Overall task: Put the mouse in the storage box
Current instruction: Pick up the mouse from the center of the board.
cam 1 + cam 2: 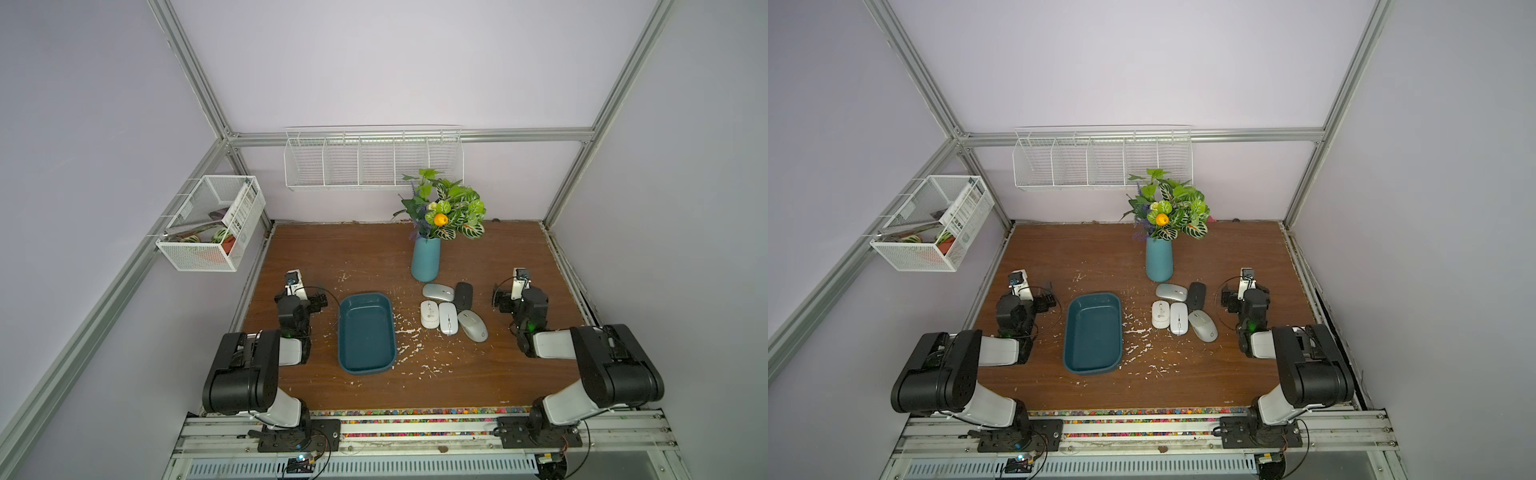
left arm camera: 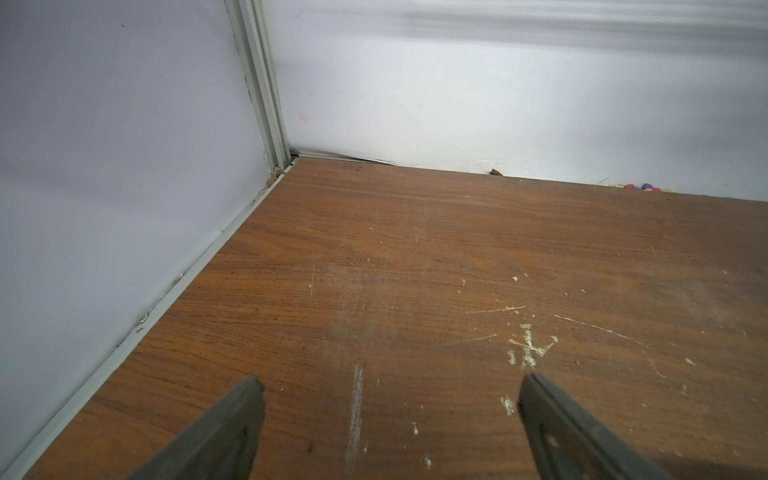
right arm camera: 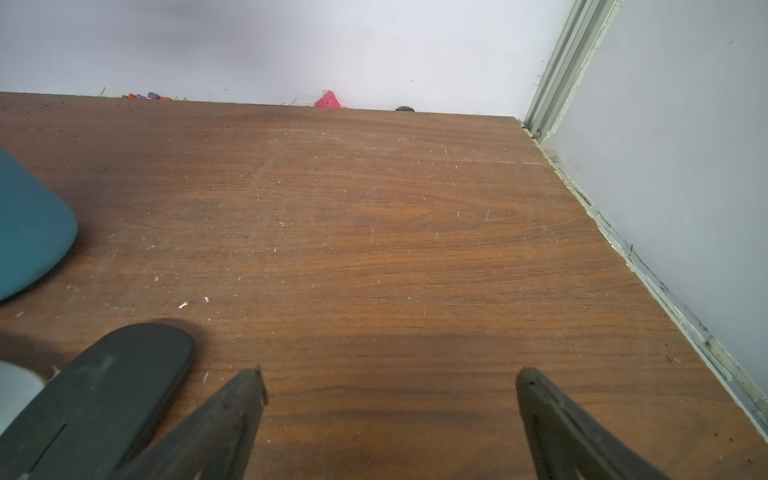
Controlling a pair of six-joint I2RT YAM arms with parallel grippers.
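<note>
Next, I move my right gripper to the nearest grey mouse and close it on the long sides of the grey mouse's middle [image 1: 473, 326].
Several computer mice lie in a cluster right of the table's middle: a silver mouse [image 1: 438, 291], a black mouse [image 1: 464, 296], two white ones [image 1: 429, 314] [image 1: 448, 318] and a grey one [image 1: 472, 325]. The storage box [image 1: 365, 336], a shallow dark teal tray, sits empty to their left. My left gripper [image 2: 390, 384] [image 1: 300, 296] is open over bare wood, left of the box. My right gripper [image 3: 388, 380] is open too, right of the mice [image 1: 518, 297]. The black mouse [image 3: 104, 395] lies just beside one of its fingers, outside the jaws.
A light-blue vase [image 1: 425, 257] with leaves stands just behind the mice and shows in the right wrist view [image 3: 29, 232]. White wire baskets hang on the back wall [image 1: 374, 164] and the left frame [image 1: 212, 224]. White flecks are scattered between box and mice.
</note>
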